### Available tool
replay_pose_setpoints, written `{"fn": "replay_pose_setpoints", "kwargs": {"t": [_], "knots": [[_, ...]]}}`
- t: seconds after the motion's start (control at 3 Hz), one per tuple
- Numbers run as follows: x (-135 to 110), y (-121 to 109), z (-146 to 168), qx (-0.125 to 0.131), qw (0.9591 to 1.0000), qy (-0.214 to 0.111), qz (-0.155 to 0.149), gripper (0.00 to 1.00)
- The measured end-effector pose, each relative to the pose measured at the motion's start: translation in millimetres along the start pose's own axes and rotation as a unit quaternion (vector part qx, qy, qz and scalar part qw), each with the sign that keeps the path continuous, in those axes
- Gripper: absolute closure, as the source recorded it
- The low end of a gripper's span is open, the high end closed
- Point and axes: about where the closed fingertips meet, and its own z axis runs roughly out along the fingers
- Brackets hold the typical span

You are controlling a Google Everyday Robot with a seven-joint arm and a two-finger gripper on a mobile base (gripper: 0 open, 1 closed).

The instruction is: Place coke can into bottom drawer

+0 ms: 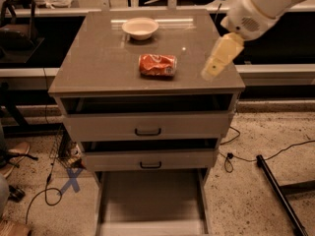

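Observation:
The coke can's closer end [170,66] faces my gripper on the grey cabinet top, and my gripper needs to go there next and close on it.
The red-orange coke can [157,65] lies on its side on the grey cabinet top [98,63], near the middle. The bottom drawer [150,200] is pulled out at floor level, a pale-grey tray with nothing in it. My gripper [216,65] hangs from the white arm at the upper right, over the right part of the cabinet top. It is to the right of the can and apart from it. It holds nothing that I can see.
A white bowl [140,27] stands at the back of the cabinet top. Two upper drawers [147,129] with dark handles are slightly open. Cables [246,156] and a black bar [280,195] lie on the floor at right; a blue cross mark [71,180] is at left.

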Motion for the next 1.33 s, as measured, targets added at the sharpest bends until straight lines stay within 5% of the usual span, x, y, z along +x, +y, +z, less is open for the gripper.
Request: {"fn": "replay_pose_setpoints", "kwargs": {"t": [0.33, 1.33], "knots": [[-40, -28, 66, -0.015, 0.9991, -0.025, 0.030, 0.00], [-86, -34, 154, -0.010, 0.9995, -0.006, 0.030, 0.00]]}}
